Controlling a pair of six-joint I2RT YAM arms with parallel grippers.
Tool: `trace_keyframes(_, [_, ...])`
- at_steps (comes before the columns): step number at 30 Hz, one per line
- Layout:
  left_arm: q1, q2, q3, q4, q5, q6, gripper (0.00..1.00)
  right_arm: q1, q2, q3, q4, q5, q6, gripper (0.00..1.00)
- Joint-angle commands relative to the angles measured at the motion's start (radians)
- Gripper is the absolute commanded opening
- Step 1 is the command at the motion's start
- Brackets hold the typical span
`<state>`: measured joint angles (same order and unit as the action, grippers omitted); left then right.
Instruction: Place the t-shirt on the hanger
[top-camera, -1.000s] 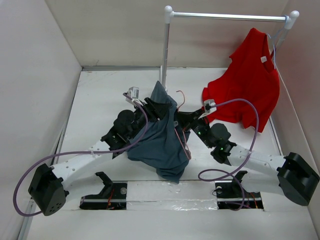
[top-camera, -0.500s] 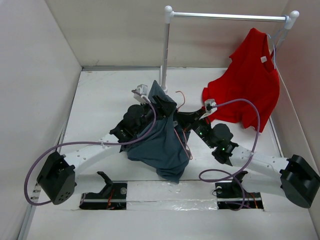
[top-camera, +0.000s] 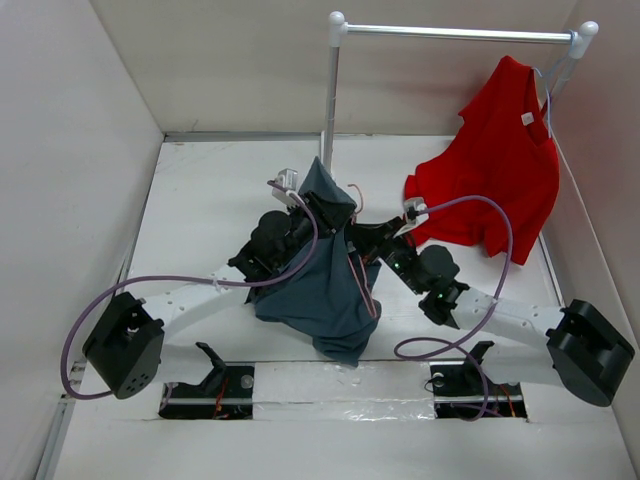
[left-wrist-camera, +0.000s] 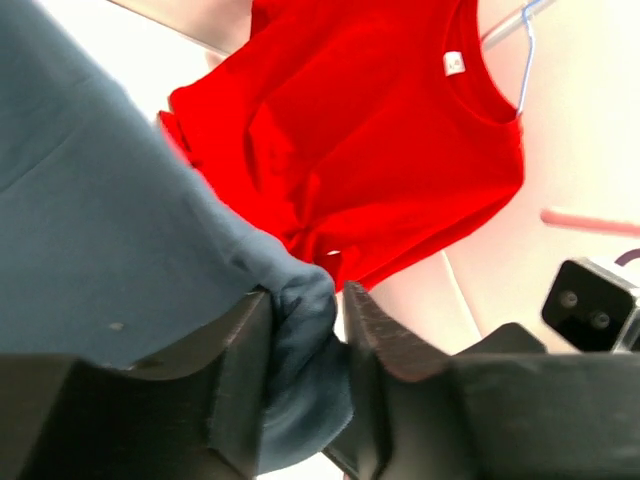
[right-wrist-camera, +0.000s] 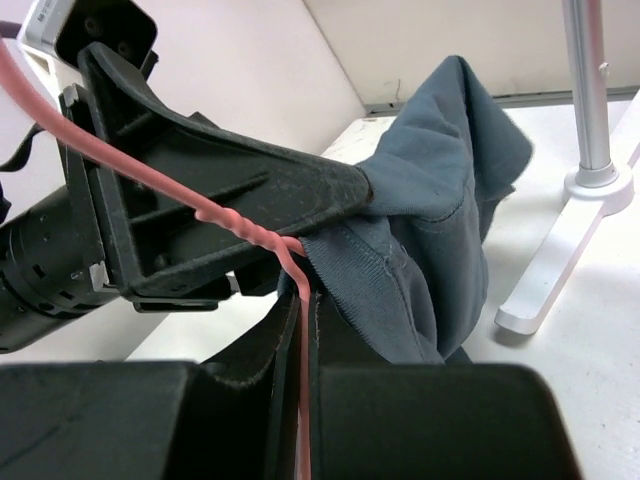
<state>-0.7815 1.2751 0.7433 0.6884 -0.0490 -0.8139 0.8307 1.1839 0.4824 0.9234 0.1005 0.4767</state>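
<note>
The lower end of the hanger is outside the t-shirt, so I need to let go of the wire with my right gripper and grab the t-shirt's loose side (top-camera: 373, 273) to pull it over.
The slate blue-grey t-shirt (top-camera: 325, 275) hangs bunched between both arms at the table's middle, its lower part drooping toward the front edge. My left gripper (top-camera: 330, 208) is shut on a fold of it near the top; that fold shows between the pads in the left wrist view (left-wrist-camera: 300, 330). The pink wire hanger (top-camera: 358, 275) runs down the shirt's right side, its hook poking up. My right gripper (top-camera: 362, 236) is shut on the hanger's wire (right-wrist-camera: 305, 330), just below the twisted neck, beside the shirt's ribbed collar (right-wrist-camera: 370, 275).
A white clothes rail (top-camera: 450, 33) stands at the back on a post (top-camera: 329, 95). A bright red t-shirt (top-camera: 500, 165) hangs from its right end on a pale hanger. Grey walls close in left, back and right.
My left arm has swung right and forward, its base joint turning inward, lifting the shirt's top slightly toward the hanger. The right arm has barely moved.
</note>
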Motion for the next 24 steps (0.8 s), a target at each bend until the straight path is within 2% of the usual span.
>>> trace_keyframes(1, [-0.009,-0.016,-0.028,0.146,0.041,-0.028,0.26,-0.001,0.017,0.033,0.091,-0.007,0.01,0.0])
trace_keyframes(6, [-0.009,-0.037,-0.013,0.093,0.012,-0.015,0.07,-0.001,0.014,0.045,0.063,0.022,-0.001,0.0])
trace_keyframes(7, [-0.009,-0.045,-0.012,0.086,0.009,-0.013,0.0,-0.001,0.014,0.044,0.063,0.022,-0.001,0.0])
trace_keyframes(19, [-0.009,-0.111,-0.021,0.025,-0.034,-0.011,0.0,0.008,0.011,0.053,0.031,0.033,0.01,0.0])
trace_keyframes(24, [-0.009,-0.141,-0.041,0.013,-0.041,-0.016,0.0,0.008,-0.006,0.05,0.008,0.034,0.013,0.09])
